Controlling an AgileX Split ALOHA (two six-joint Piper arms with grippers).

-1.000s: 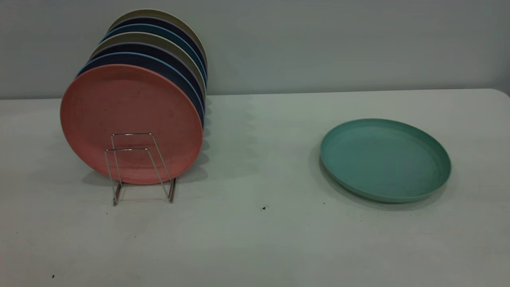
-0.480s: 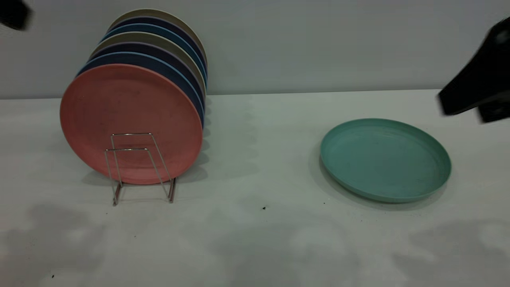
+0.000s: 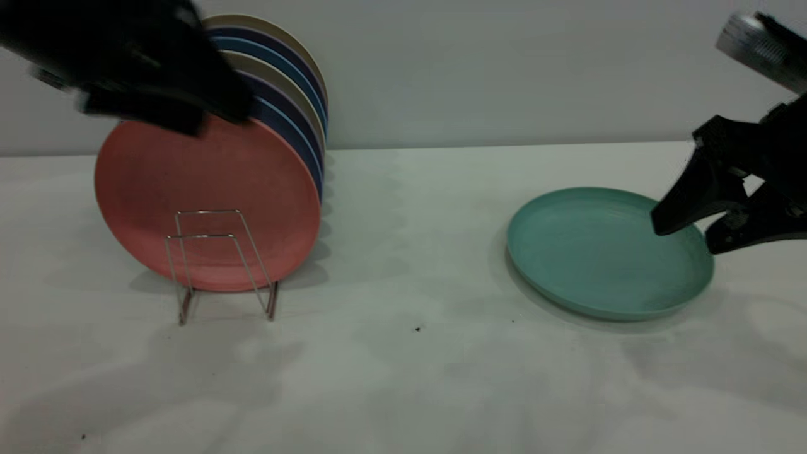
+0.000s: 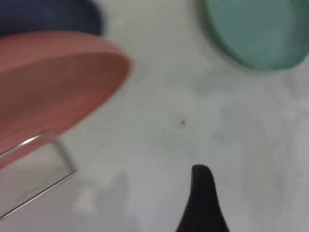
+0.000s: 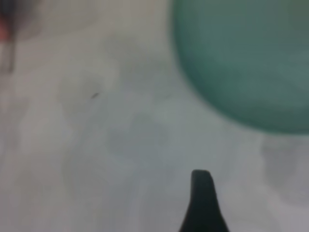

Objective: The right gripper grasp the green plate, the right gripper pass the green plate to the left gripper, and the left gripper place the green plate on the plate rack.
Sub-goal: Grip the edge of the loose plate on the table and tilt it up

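Observation:
Next, my right gripper grips the green plate's rim [image 3: 712,261] at the side farthest from the plate rack, leaving the opposite side for my left gripper.
The green plate [image 3: 599,252] lies flat on the table at the right; it also shows in the left wrist view [image 4: 256,34] and the right wrist view [image 5: 241,63]. My right gripper [image 3: 686,237] is open, still well above the table and short of the plate, only overlapping its right rim in the exterior view. My left gripper [image 3: 217,123] is a blurred black mass high at the left, in front of the tops of the racked plates, and looks open and empty. The plate rack [image 3: 217,252] stands at the left with its front wire loops free; one wire shows in the left wrist view [image 4: 29,140].
Several plates stand upright in the rack, a salmon-pink plate [image 3: 189,189] at the front, also seen in the left wrist view [image 4: 48,82]. The white table [image 3: 410,265] lies bare between rack and green plate. A grey wall is behind.
Both arms have come into view. The left gripper moved right and down over the racked plates. The right gripper dropped toward the green plate's right rim. The plates have not moved.

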